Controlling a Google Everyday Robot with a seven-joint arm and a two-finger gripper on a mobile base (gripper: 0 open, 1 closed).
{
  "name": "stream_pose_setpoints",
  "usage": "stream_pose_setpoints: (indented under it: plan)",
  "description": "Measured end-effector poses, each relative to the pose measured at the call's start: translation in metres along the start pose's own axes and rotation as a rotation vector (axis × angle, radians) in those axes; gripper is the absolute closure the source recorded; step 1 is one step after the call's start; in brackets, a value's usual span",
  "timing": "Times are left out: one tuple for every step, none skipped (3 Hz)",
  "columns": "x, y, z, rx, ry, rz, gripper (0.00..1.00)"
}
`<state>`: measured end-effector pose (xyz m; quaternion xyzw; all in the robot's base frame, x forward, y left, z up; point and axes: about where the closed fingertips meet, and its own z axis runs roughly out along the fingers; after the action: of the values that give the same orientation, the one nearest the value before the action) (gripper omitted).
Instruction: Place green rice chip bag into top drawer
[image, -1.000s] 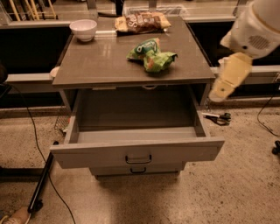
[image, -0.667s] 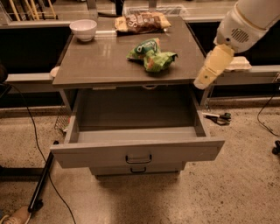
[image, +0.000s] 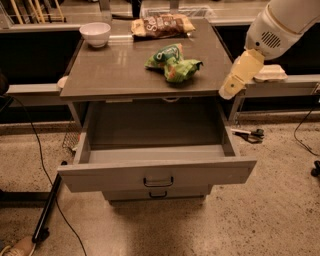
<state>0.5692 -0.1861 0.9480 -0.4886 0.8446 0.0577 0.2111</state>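
Note:
Next, my gripper should go to the green rice chip bag and grab its end (image: 189, 68) farthest from the white bowl.
The green rice chip bag (image: 172, 63) lies crumpled on the grey cabinet top (image: 110, 75), right of centre. The top drawer (image: 155, 172) is pulled wide open below it and its inside is bare. My gripper (image: 231, 90) hangs at the end of the white arm at the cabinet's right edge, to the right of the bag and apart from it, above the drawer's right corner.
A white bowl (image: 95, 34) stands at the back left of the top. A brown and tan snack bag (image: 162, 25) lies at the back. A narrower lower drawer (image: 157, 193) is closed. Cables (image: 40, 165) and a dark pole (image: 47, 210) lie on the floor at left.
My arm and gripper have moved slightly left, staying near the cabinet top's right edge. The bag and drawer have not moved.

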Motion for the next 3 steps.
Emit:
stream_pose_setpoints:
  plan:
    - [-0.016, -0.025, 0.015, 0.050, -0.059, 0.031, 0.00]
    - [-0.042, -0.060, 0.032, 0.106, -0.181, 0.084, 0.00]
    - [-0.073, -0.083, 0.041, 0.132, -0.275, 0.128, 0.00]
